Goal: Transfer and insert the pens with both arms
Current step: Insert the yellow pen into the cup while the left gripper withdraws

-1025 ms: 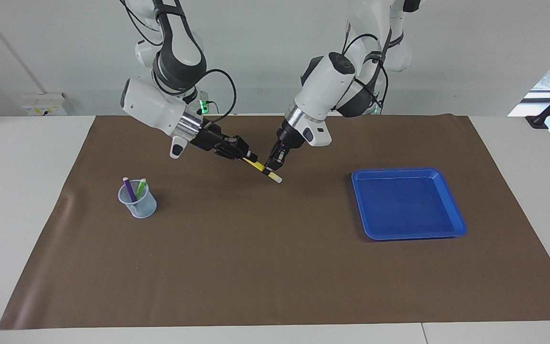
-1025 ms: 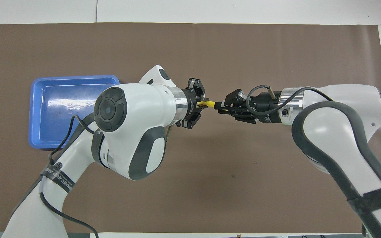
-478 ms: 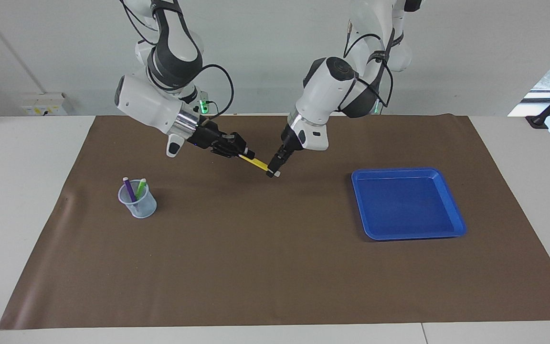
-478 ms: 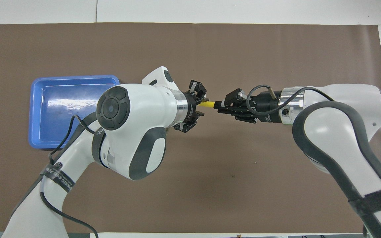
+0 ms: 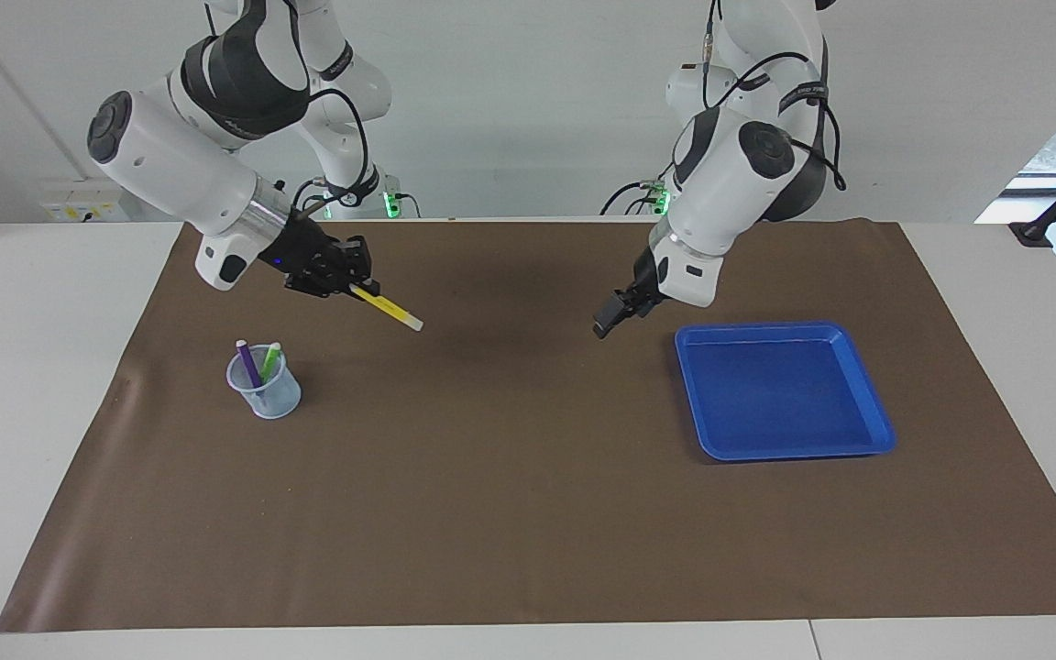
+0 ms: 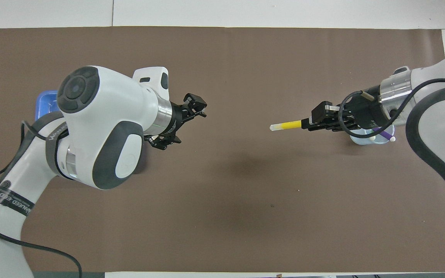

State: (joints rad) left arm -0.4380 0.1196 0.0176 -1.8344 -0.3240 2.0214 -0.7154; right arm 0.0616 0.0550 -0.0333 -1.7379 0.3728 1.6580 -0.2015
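Note:
My right gripper will release the yellow pen in the clear plastic cup (image 6: pixel 377 126) next to the purple pen.
My right gripper (image 5: pixel 356 288) is shut on the yellow pen (image 5: pixel 388 310), holding it tilted in the air, pale end pointing away from the gripper, over the mat beside the cup. It also shows in the overhead view (image 6: pixel 308 124) with the yellow pen (image 6: pixel 286 125). The purple pen (image 5: pixel 247 362) and green pen (image 5: pixel 270 359) stand in a clear plastic cup (image 5: pixel 265 390). My left gripper (image 5: pixel 603 325) is open and empty, in the air over the mat beside the blue tray; its fingers (image 6: pixel 200 108) are spread wide.
A blue tray (image 5: pixel 766 326) lies on the brown mat (image 5: pixel 528 513) toward the left arm's end; in the overhead view my left arm hides most of it (image 6: pixel 45 105). There my right gripper partly covers the cup (image 6: pixel 363 139).
My left gripper let go of the yellow pen and drew back toward the tray. My right gripper carried the pen away toward the cup.

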